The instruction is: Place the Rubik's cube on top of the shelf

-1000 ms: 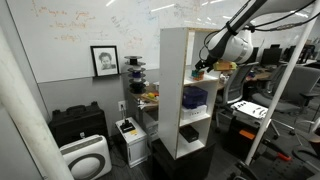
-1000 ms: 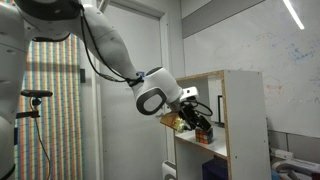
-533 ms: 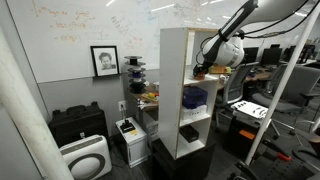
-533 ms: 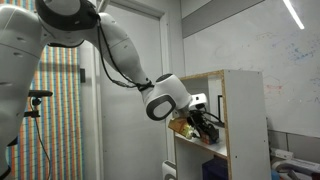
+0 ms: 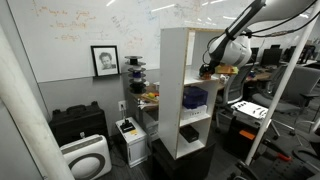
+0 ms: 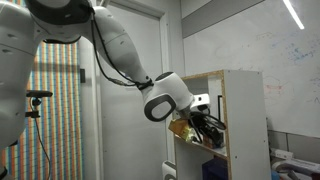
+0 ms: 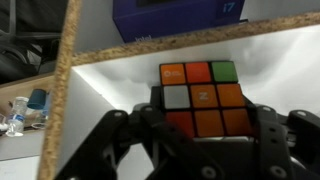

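Next, my gripper lets go of the Rubik's cube on the shelf's bare top board [image 5: 206,23], close to the board's edge above the upper section.
The Rubik's cube [image 7: 200,98], with orange, white and green tiles facing the wrist camera, rests on a white board of the shelf [image 7: 105,85]. My gripper [image 7: 205,128] is shut on it, its black fingers [image 7: 272,128] pressing the cube's two sides. In both exterior views the arm reaches into an upper compartment of the tall white shelf [image 5: 174,90] [image 6: 241,110], with the gripper [image 5: 204,70] [image 6: 209,128] inside it. At that distance the cube itself is partly hidden by the gripper. The shelf's top board is bare.
A dark blue box [image 7: 175,18] sits one tier below the cube. The shelf's chipboard side edge [image 7: 65,75] is close on the left. A black cabinet [image 5: 78,122] and a white appliance [image 5: 85,158] stand beside the shelf.
The jaws went from open to shut on the Rubik's cube. The arm has shifted slightly at the compartment.
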